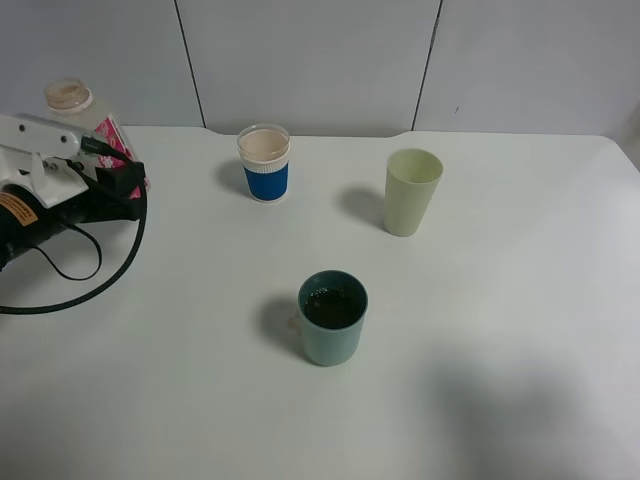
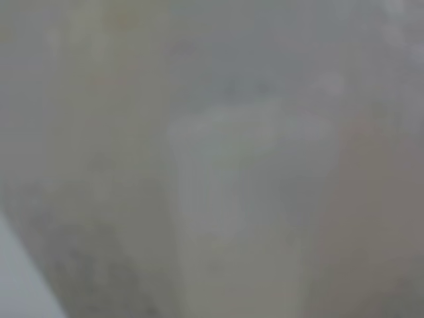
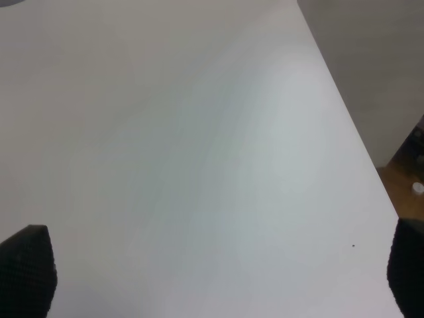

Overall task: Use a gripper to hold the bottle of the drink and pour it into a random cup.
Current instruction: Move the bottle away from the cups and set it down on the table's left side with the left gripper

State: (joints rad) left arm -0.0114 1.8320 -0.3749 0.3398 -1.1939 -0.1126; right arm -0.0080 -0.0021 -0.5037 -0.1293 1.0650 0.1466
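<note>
The left gripper needs to release the clear bottle on bare table [image 1: 168,236] next to the black cable, toward the white cup.
The clear bottle [image 1: 72,100] with the pink label is held up off the table at the far left back, its capless mouth up. My left gripper [image 1: 62,150], black fingers on a black-wrapped arm, sits against the bottle's body and looks shut on it. The left wrist view is only a pale blur of something very close. The dark teal cup [image 1: 333,318] stands in the middle of the table with dark brown drink [image 1: 331,306] inside. My right gripper [image 3: 218,278] is open over bare table, and its dark fingertips [image 3: 26,271] sit far apart.
A white cup with a blue sleeve [image 1: 265,163] stands at the back centre. A taller pale yellow-green cup [image 1: 412,192] is to its right. A black cable [image 1: 95,280] loops in the air from the left arm. The table's right edge [image 3: 351,126] shows in the right wrist view.
</note>
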